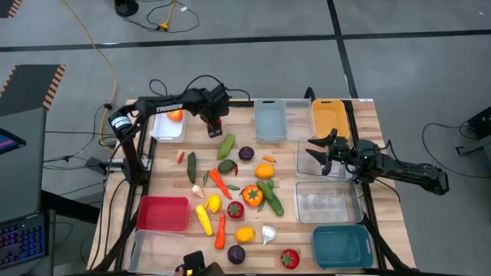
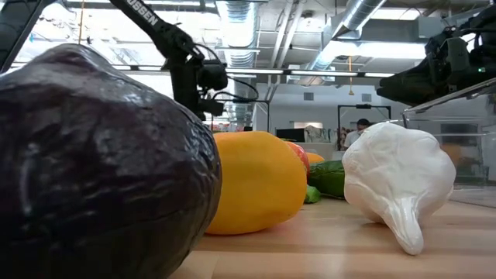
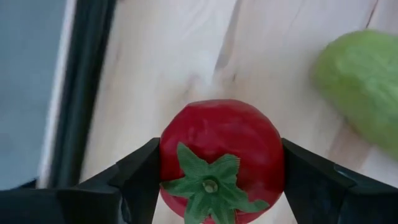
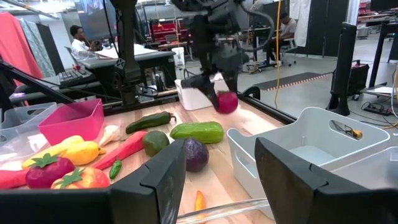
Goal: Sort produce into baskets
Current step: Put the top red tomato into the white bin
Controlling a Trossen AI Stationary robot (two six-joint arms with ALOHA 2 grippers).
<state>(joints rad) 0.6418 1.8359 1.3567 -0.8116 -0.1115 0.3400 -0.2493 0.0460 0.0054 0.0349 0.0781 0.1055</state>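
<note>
My left gripper holds the red tomato. It will let go of it in the white basket, just on the near side of the orange-red fruit [image 1: 170,127].
My left gripper [image 1: 213,124] is at the far left of the table, next to a white basket [image 1: 167,126], and is shut on a red tomato [image 3: 222,155] with a green calyx. The tomato also shows in the right wrist view [image 4: 227,101]. The white basket holds an orange-red fruit [image 1: 176,116]. My right gripper [image 4: 230,180] is open and empty over a clear basket [image 1: 318,157] at the right. Several pieces of produce lie in the table's middle [image 1: 238,192]: a green cucumber [image 1: 226,146], a purple round [image 1: 246,153], carrots, yellow pieces and a white garlic [image 1: 268,234]. My left gripper pinches the tomato between its two fingers, one finger [image 3: 140,177] on each of two opposite sides [image 3: 171,155] of its round body. The fingers come from above and point down. The calyx faces up toward the wrist. The tomato appears lifted clear of the table.
A grey basket [image 1: 270,119] and an orange-yellow one [image 1: 328,115] stand at the far edge. A second clear basket [image 1: 328,201] and a teal one [image 1: 341,245] stand at the right, a red one [image 1: 163,213] and a clear one [image 1: 157,249] near left. People show in the room behind [image 4: 78,37].
</note>
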